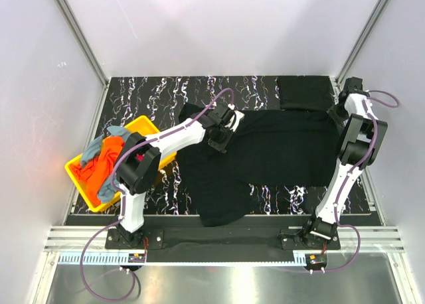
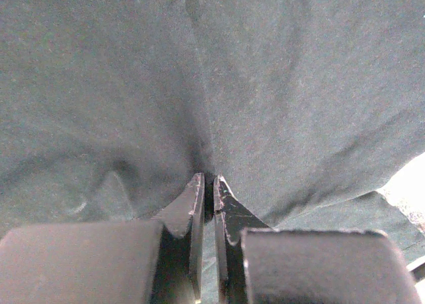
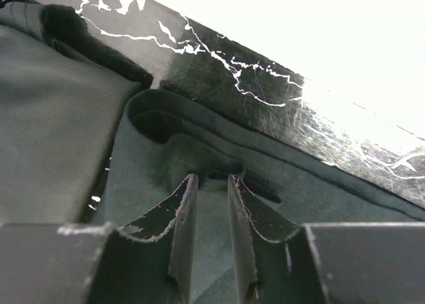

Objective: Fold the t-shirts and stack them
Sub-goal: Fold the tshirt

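Note:
The robot's left gripper should release the pinched fabric on the black t-shirt, behind the part of the t-shirt hanging [image 1: 216, 162] toward the front edge of the table.
A black t-shirt [image 1: 279, 151] lies spread on the black marbled table [image 1: 153, 91], with one part hanging toward the front edge. My left gripper [image 1: 219, 139] sits on the shirt's left part. In the left wrist view it [image 2: 207, 178] is shut and pinches a ridge of the dark fabric [image 2: 279, 85]. My right gripper [image 1: 340, 118] is at the shirt's right edge. In the right wrist view it [image 3: 212, 176] is opening at a bunched fold of the shirt's hem [image 3: 199, 138], low over the table [image 3: 232, 72].
A folded black shirt [image 1: 304, 93] lies at the back right corner, just behind my right gripper. A yellow bin [image 1: 149, 128] at the left holds an orange shirt [image 1: 99, 171] and a grey-blue one [image 1: 109, 135]. White walls enclose the table.

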Controlling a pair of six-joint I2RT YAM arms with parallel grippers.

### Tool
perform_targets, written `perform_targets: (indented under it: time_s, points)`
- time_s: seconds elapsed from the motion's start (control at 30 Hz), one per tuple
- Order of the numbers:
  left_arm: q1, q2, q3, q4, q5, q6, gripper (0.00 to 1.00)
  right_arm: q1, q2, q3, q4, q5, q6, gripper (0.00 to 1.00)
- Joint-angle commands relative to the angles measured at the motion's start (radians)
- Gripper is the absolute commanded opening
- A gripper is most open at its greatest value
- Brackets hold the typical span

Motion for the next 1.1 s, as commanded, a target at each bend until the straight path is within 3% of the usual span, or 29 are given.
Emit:
perform_targets:
  time_s: [0.0,0.57,0.67,0.77,1.07]
  points:
    - [0.000,0.001,0.047,-0.003,-0.014,-0.001,0.00,-0.002,0.014,0.067,-0.015,-0.017,0.032,0.32]
    - [0.000,0.004,0.047,-0.009,-0.025,-0.002,0.00,-0.004,0.070,0.109,-0.038,-0.005,0.035,0.34]
    - [0.000,0.003,0.048,-0.010,-0.028,-0.004,0.00,-0.004,0.069,0.112,-0.035,0.004,0.028,0.22]
    - [0.002,0.001,0.051,-0.010,-0.036,-0.007,0.00,-0.004,0.063,0.128,-0.038,0.004,0.008,0.00]
    - [0.000,-0.016,0.065,-0.039,-0.082,-0.044,0.00,-0.005,-0.011,0.136,-0.030,0.019,-0.048,0.00]
